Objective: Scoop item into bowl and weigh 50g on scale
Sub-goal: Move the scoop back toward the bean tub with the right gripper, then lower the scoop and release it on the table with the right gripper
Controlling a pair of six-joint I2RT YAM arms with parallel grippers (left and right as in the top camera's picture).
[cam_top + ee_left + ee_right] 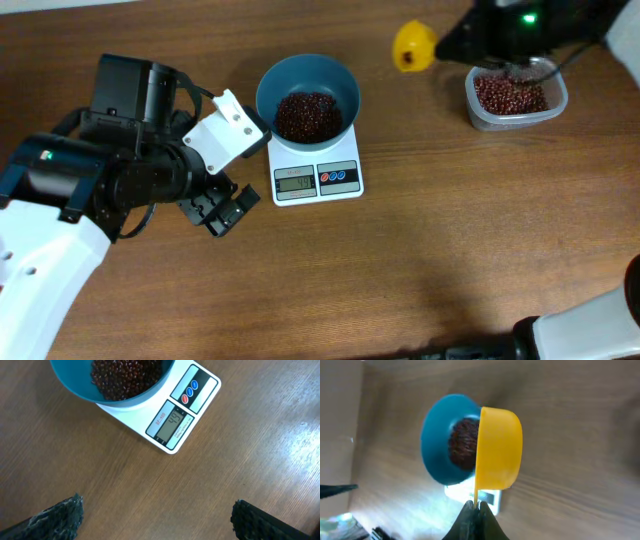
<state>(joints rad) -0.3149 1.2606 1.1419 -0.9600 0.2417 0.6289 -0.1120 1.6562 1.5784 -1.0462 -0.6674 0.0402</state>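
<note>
The robot's right gripper will let go of the yellow scoop on the bare wood (pixel 462 200) (pixel 547 526) between the scale and the clear tub. The scoop is now between the bowl and the tub.
The blue bowl (pixel 307 95) sits on the white scale (pixel 318 178) and holds a heap of dark red-brown beans (pixel 307 114). The scale's display (pixel 171 423) shows digits I cannot read for sure. My left gripper (pixel 220 210) is open and empty, above the table left of the scale; its fingers frame bare wood in the left wrist view (pixel 157 517). My right gripper (pixel 475 510) is shut on the thin handle of a yellow scoop (pixel 412 46), held on its side between the bowl and the tub. The bowl (pixel 437 442) shows behind the scoop (pixel 497 447).
A clear plastic tub (pixel 515 98) with more beans stands at the back right, partly under the right arm (pixel 520 30). The left arm's body (pixel 90 180) covers the table's left side.
</note>
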